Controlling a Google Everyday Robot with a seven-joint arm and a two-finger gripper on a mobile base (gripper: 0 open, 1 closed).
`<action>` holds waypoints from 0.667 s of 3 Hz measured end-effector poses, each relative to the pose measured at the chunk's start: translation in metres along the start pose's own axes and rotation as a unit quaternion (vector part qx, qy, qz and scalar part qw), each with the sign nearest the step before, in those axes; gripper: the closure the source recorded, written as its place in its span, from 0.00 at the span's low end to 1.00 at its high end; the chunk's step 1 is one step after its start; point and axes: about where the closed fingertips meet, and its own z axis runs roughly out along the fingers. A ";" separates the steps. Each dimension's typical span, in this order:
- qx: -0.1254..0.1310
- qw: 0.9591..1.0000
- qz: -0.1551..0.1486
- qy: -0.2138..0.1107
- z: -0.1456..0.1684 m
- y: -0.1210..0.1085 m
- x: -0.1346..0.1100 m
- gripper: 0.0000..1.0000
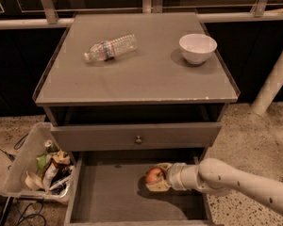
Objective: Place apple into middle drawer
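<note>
My gripper is to go to the open middle drawer's grey bottom [152,184], just on my arm's side of its middle. It will let go of the apple there. The apple is now just above that floor.
The apple [153,174], red-orange with a yellowish patch, is held between the fingers of my gripper [156,176]. The gripper reaches in from the right, inside the open middle drawer [108,199], just above its flat grey floor near the back middle. The beige fingers [156,187] sit above and below the apple. My white arm [236,185] crosses the drawer's right wall. I cannot tell whether the apple touches the floor.
A grey drawer front with a round knob [138,139] hangs just above the open drawer. On the cabinet top [146,74] lie a plastic bottle [109,47] and a white bowl [197,48]. A bin of trash [40,168] stands at the left.
</note>
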 end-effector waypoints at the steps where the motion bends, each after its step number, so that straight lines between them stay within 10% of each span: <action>1: 0.012 1.000 -0.015 -0.012 0.012 0.000 0.011 1.00; 2: 0.018 0.999 -0.025 -0.016 0.026 -0.001 0.022 1.00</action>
